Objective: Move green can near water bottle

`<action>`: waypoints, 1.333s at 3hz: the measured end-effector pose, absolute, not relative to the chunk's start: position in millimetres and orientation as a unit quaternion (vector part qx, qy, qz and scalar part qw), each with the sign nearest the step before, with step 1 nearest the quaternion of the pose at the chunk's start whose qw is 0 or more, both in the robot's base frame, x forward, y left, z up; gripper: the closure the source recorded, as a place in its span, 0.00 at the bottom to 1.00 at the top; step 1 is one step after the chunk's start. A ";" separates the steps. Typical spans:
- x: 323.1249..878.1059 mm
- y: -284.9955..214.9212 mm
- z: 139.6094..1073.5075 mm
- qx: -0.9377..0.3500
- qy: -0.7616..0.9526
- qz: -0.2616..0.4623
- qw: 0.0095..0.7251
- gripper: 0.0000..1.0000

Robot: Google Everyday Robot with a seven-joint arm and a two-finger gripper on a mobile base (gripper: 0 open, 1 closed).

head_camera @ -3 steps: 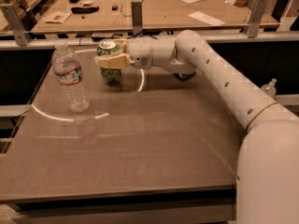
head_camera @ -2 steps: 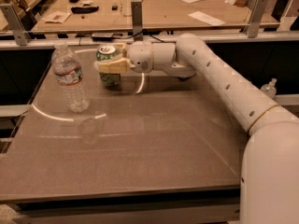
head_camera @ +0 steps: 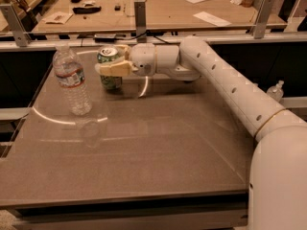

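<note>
My gripper is going to release the green can on the grey table (head_camera: 98,120) next to the base of the water bottle, a little toward the front edge.
The green can (head_camera: 110,78) with a silver top stands at the back left of the grey table (head_camera: 158,147). My gripper (head_camera: 112,60) reaches in from the right and is shut on the can, one tan finger (head_camera: 115,69) across its front and the other behind it. The can's base is at or just above the table; I cannot tell which. The water bottle (head_camera: 72,80), clear with a white cap and a red-and-blue label, stands upright to the left of the can, with a small gap between them.
My white arm (head_camera: 225,85) crosses the table's back right. A metal rail with posts (head_camera: 140,14) runs behind the table. Beyond it is a wooden bench (head_camera: 158,8) with papers and small items. A small bottle (head_camera: 276,90) sits off the right edge.
My gripper has moved a little to the left with the green can, narrowing the gap to the water bottle. The bottle has not moved.
</note>
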State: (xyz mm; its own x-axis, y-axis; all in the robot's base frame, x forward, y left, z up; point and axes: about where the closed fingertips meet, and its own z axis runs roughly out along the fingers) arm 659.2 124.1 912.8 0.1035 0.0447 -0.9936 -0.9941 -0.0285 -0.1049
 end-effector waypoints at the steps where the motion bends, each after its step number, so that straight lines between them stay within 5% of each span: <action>1: 633.5 136.6 920.6 -0.528 0.440 0.512 0.516 1.00; 4: 568.0 155.5 916.7 -0.560 0.428 0.535 0.467 1.00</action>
State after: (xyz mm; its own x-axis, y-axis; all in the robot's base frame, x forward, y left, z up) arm 568.0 155.5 916.7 0.0616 0.0195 -0.9979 -0.9782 -0.1976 -0.0642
